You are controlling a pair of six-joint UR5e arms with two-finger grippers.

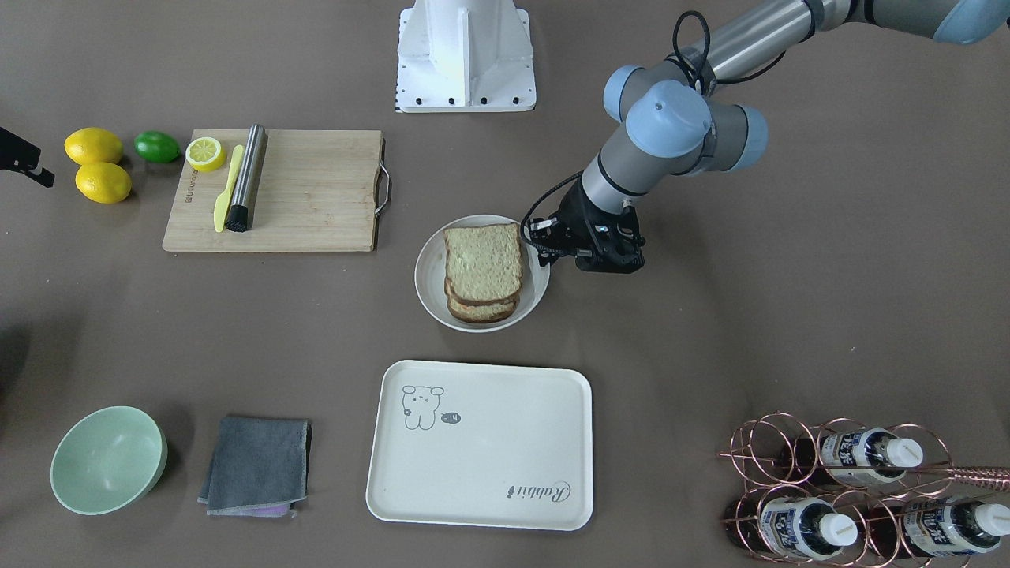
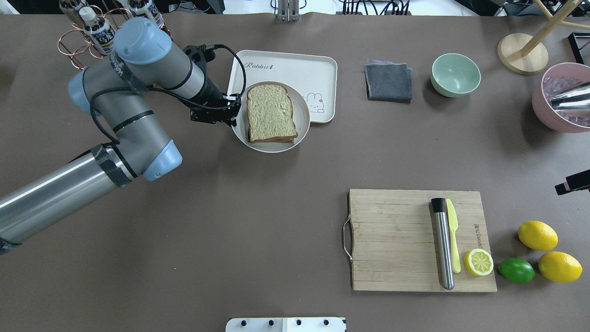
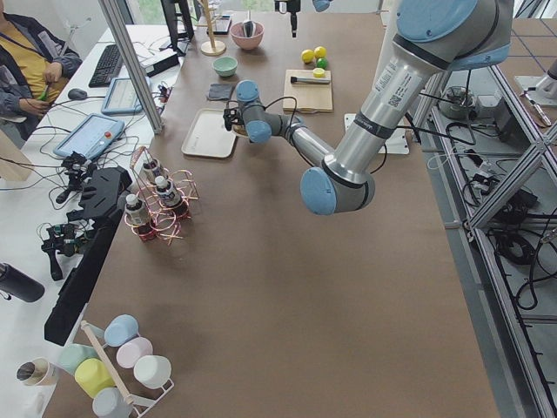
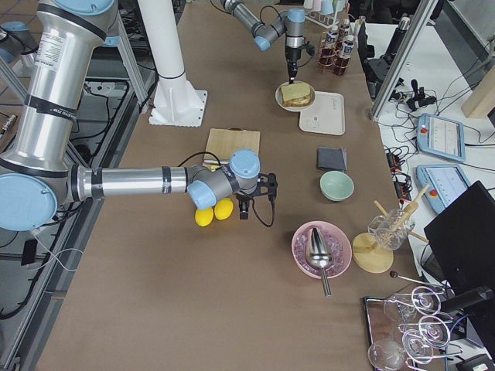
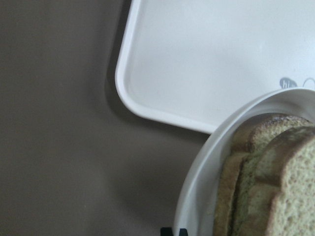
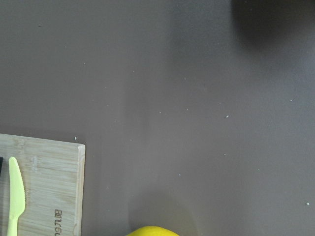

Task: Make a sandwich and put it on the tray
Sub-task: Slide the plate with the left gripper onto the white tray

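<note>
I need to use my left gripper to set the sandwich plate free on the cream tray (image 1: 489, 451) (image 5: 253, 24), between the bear drawing and the Rabbit lettering.
The sandwich (image 1: 483, 272) is a stack of speckled brown-crusted bread slices on a round white plate (image 1: 430, 272); no egg shows between them. My left gripper (image 1: 548, 254) is at the plate's rim on the robot's left side and looks shut on it. In the overhead view the plate (image 2: 302, 131) overlaps the near edge of the cream tray (image 2: 286, 64), so it seems held off the table. The left wrist view shows the tray's corner (image 5: 206, 59) beyond the plate's rim (image 5: 197, 196) and the bread (image 5: 266, 187). My right gripper (image 4: 255, 199) hovers by the lemons; its jaws are unclear.
A bamboo cutting board (image 1: 316, 197) carries a steel cylinder (image 1: 246, 177), a yellow knife and a lemon half. Two lemons (image 1: 95, 162) and a lime lie beside it. A green bowl (image 1: 106, 457), a grey cloth (image 1: 256, 465) and a copper bottle rack (image 1: 852, 489) flank the tray (image 1: 481, 473).
</note>
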